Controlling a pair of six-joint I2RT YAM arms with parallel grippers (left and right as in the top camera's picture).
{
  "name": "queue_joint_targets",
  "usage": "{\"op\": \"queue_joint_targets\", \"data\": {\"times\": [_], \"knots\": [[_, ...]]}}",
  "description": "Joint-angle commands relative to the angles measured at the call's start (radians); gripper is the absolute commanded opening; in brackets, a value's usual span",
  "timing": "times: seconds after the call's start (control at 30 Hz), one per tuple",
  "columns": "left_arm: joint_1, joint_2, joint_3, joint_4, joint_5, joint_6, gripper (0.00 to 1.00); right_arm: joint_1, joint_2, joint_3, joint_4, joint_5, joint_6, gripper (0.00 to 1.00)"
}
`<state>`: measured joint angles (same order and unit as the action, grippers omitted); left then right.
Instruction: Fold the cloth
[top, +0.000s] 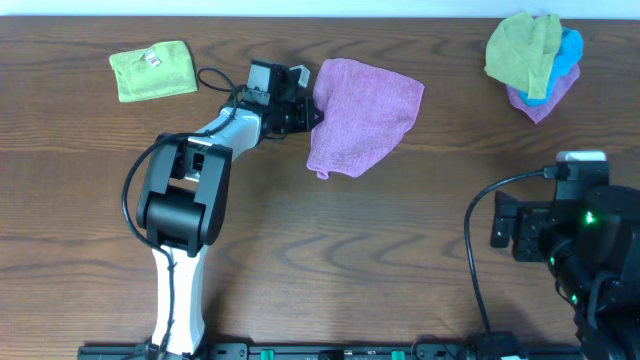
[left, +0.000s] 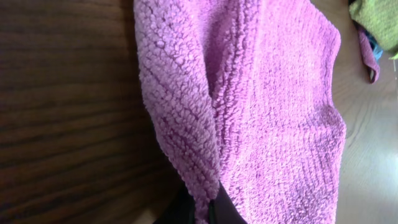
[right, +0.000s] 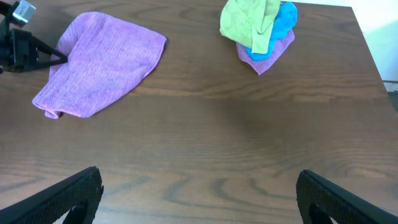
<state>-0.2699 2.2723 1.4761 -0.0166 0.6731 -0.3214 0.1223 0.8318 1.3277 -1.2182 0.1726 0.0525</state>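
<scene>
The edge of the purple cloth curls into a fold at my left gripper. I will open, grip that edge (top: 319, 130) again and pull it out flat before folding.
A purple cloth (top: 362, 118) lies on the wooden table at the back centre, loosely doubled over with an uneven lower corner. It also shows in the left wrist view (left: 267, 118) and the right wrist view (right: 102, 62). My left gripper (top: 314, 112) is at the cloth's left edge and is shut on a fold of that edge (left: 208, 208). My right gripper (right: 199, 193) is open and empty, high over bare table at the front right, far from the cloth.
A folded green cloth (top: 152, 70) lies at the back left. A pile of green, blue and purple cloths (top: 533, 58) sits at the back right. The right arm's body and cable (top: 560, 235) take up the front right.
</scene>
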Motion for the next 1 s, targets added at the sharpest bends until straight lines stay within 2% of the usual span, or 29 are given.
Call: {"op": "queue_joint_targets", "data": {"times": [0.0, 0.1, 0.13, 0.17, 0.23, 0.3, 0.4, 0.43, 0.6, 0.97], "knots": [[0.021, 0.016, 0.019, -0.006, -0.01, -0.001, 0.06, 0.001, 0.0, 0.0, 0.001, 0.004, -0.002, 0.99], [0.039, 0.016, 0.048, -0.024, -0.001, 0.0, 0.12, 0.001, 0.005, 0.0, 0.001, 0.003, -0.002, 0.99], [0.043, 0.016, 0.061, -0.035, 0.001, 0.0, 0.18, 0.001, 0.009, 0.0, 0.0, 0.003, -0.002, 0.99], [0.046, 0.016, 0.074, -0.047, 0.001, 0.006, 0.29, 0.001, 0.013, 0.0, 0.001, 0.003, -0.002, 0.99], [0.047, 0.016, 0.092, -0.063, 0.0, 0.012, 0.32, 0.001, 0.024, 0.0, 0.001, 0.003, -0.002, 0.99], [0.047, 0.016, 0.097, -0.062, 0.0, 0.023, 0.3, 0.001, 0.033, 0.0, 0.001, 0.003, -0.002, 0.99], [0.047, 0.016, 0.098, -0.063, -0.003, 0.027, 0.12, 0.001, 0.045, 0.0, 0.005, 0.003, -0.002, 0.99], [0.047, 0.016, 0.098, -0.064, -0.003, 0.027, 0.11, 0.001, 0.048, 0.0, 0.01, 0.003, -0.002, 0.99], [0.047, 0.016, 0.098, -0.068, -0.003, 0.028, 0.26, 0.001, 0.05, 0.0, 0.026, 0.003, -0.004, 0.99], [0.04, 0.016, 0.098, -0.1, -0.031, 0.038, 0.25, 0.001, 0.05, 0.0, 0.037, 0.004, -0.009, 0.99]]}}
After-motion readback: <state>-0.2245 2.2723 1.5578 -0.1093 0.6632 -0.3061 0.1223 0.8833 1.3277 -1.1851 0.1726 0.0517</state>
